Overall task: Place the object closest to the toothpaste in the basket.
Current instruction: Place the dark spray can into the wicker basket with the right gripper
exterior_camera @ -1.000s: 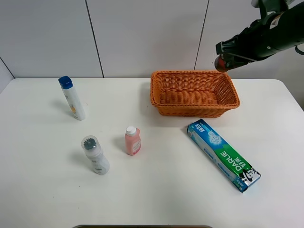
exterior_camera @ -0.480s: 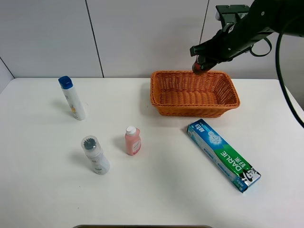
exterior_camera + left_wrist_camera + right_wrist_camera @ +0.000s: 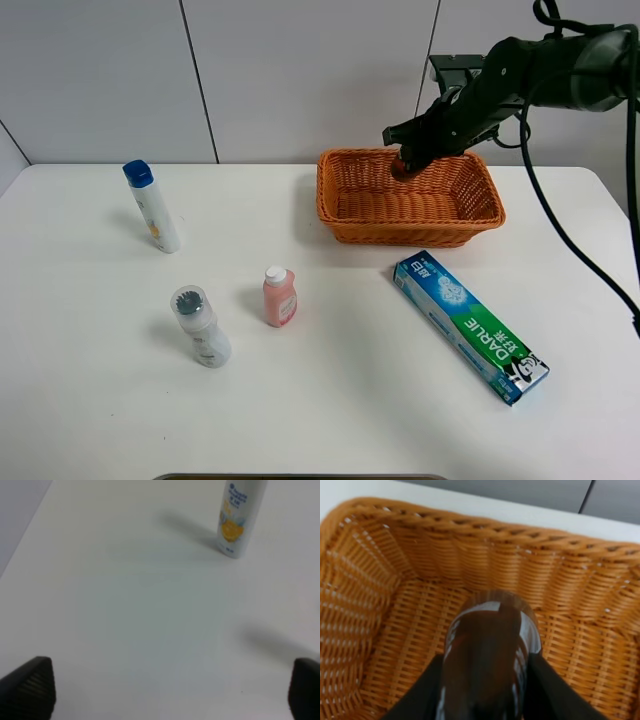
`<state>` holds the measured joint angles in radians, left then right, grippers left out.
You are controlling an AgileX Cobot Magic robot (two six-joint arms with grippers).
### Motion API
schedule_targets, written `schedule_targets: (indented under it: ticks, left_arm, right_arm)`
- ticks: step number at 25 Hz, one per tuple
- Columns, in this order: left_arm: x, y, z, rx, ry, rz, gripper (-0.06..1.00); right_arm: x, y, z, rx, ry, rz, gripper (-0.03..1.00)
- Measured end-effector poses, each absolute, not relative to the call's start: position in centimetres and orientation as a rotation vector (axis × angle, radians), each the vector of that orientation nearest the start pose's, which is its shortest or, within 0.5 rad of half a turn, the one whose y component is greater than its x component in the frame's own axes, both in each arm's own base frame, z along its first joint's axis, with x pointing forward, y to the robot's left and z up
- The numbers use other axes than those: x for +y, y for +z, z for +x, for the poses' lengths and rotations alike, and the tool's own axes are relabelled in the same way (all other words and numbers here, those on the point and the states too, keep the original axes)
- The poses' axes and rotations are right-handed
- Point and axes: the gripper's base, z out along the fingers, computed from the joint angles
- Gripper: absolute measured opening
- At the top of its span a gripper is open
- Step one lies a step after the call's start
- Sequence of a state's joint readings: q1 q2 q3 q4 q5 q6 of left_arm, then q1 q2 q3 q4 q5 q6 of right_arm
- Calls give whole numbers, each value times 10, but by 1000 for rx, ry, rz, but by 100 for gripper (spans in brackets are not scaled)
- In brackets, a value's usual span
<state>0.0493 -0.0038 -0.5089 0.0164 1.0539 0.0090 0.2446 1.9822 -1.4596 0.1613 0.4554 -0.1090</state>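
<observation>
Next, I let the brown bottle go from my right gripper near the middle of the orange wicker basket's bottom (image 3: 394, 204) (image 3: 492, 632).
The green and blue toothpaste box (image 3: 470, 326) lies on the white table, in front of and to the right of the orange wicker basket (image 3: 400, 228). My right gripper (image 3: 412, 158) is shut on a dark brown bottle (image 3: 401, 166) and holds it over the far side of the basket. In the right wrist view the brown bottle (image 3: 490, 655) hangs between the black fingers (image 3: 547, 690), still well above the basket floor (image 3: 380, 630). My left gripper (image 3: 167, 690) is open and empty above bare table; it does not show in the exterior view.
A white bottle with a blue cap (image 3: 152, 206) stands at the far left; it also shows in the left wrist view (image 3: 239, 517). A small pink bottle (image 3: 279, 296) and a clear bottle with a grey cap (image 3: 200, 327) stand left of centre.
My right gripper has moved left and down with the brown bottle, from above the basket's right end to low over its far side. Nothing else moved.
</observation>
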Motion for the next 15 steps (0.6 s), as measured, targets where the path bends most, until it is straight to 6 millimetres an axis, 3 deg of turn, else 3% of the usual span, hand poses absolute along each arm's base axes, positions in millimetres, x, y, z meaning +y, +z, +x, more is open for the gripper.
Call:
schedule_targets:
  ticks: [15]
  left_arm:
    - [1, 280, -6, 2025, 56, -42, 94]
  right_arm:
    - [116, 151, 439, 2533, 191, -287, 36]
